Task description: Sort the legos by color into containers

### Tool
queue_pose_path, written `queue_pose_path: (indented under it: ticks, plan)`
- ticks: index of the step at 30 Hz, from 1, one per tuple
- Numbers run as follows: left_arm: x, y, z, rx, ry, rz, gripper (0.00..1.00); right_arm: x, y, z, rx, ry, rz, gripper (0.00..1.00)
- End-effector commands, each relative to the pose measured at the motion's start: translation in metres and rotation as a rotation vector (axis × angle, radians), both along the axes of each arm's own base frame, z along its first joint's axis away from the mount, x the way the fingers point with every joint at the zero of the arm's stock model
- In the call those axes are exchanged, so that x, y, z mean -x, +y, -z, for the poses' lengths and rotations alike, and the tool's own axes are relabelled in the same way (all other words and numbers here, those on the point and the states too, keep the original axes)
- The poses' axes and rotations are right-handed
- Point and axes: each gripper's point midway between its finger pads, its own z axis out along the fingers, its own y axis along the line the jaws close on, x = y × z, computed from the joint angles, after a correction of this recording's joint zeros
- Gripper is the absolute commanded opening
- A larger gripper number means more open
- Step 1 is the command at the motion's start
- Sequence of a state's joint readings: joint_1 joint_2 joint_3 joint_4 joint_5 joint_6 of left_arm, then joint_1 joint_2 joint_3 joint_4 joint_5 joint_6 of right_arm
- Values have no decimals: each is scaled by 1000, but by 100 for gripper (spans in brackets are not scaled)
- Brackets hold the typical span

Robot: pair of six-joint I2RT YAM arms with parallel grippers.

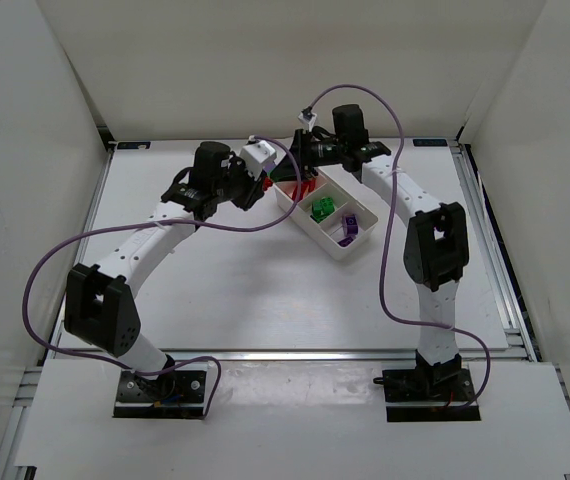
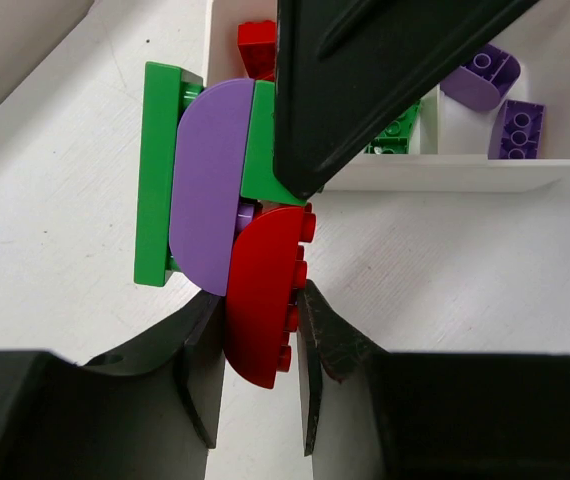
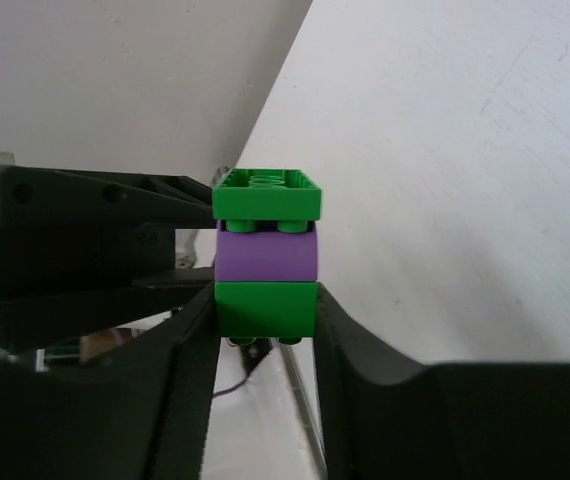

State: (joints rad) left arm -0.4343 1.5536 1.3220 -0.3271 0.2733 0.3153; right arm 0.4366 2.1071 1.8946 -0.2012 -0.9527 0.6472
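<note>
My right gripper is to put down the small green brick. It will let go among the green bricks in the white tray's middle compartment (image 1: 328,208).
A joined stack of legos hangs between my two grippers over the far-left end of the white tray (image 1: 310,232). In the left wrist view, my left gripper (image 2: 262,298) is shut on the stack's red curved brick (image 2: 265,270). That brick joins a purple curved brick (image 2: 210,185), a green plate (image 2: 155,170) and a green brick (image 2: 260,150). My right gripper (image 3: 265,300) is shut on that green brick (image 3: 265,307), with the purple brick (image 3: 265,255) and green plate (image 3: 267,192) beyond. The tray's compartments hold red (image 1: 308,185), green (image 1: 321,208) and purple (image 1: 348,225) bricks.
The tray wall (image 2: 445,172) lies just right of the stack in the left wrist view. One black finger (image 2: 365,80) of the right gripper covers much of the tray there. White enclosure walls surround the table (image 1: 215,290).
</note>
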Motion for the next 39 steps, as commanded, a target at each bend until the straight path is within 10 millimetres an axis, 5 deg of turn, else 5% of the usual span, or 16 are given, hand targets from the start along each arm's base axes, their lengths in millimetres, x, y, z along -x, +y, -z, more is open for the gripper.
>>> queue_pose_path:
  ticks: [1, 10, 21, 29, 34, 39]
  plan:
    - [3, -5, -26, 35, -49, 21, 10, -1, 4, -24, -55, -82, -32, 38]
    - [-13, 7, -29, 52, -71, -111, 10, 10, 4, -20, -55, -84, -71, 0]
    - [-47, 35, -33, 63, -91, -259, 10, 31, -8, -25, -63, -104, -120, 0]
    - [-47, 46, -30, 48, -86, -251, 10, 30, -39, -22, -46, -92, -90, 0]
    - [-46, 48, -33, 50, -87, -252, 10, 31, -66, 2, 52, -154, -66, 0]
    - [-42, 45, -35, 68, -67, -233, 10, 9, -117, 57, 390, -299, 43, 0]
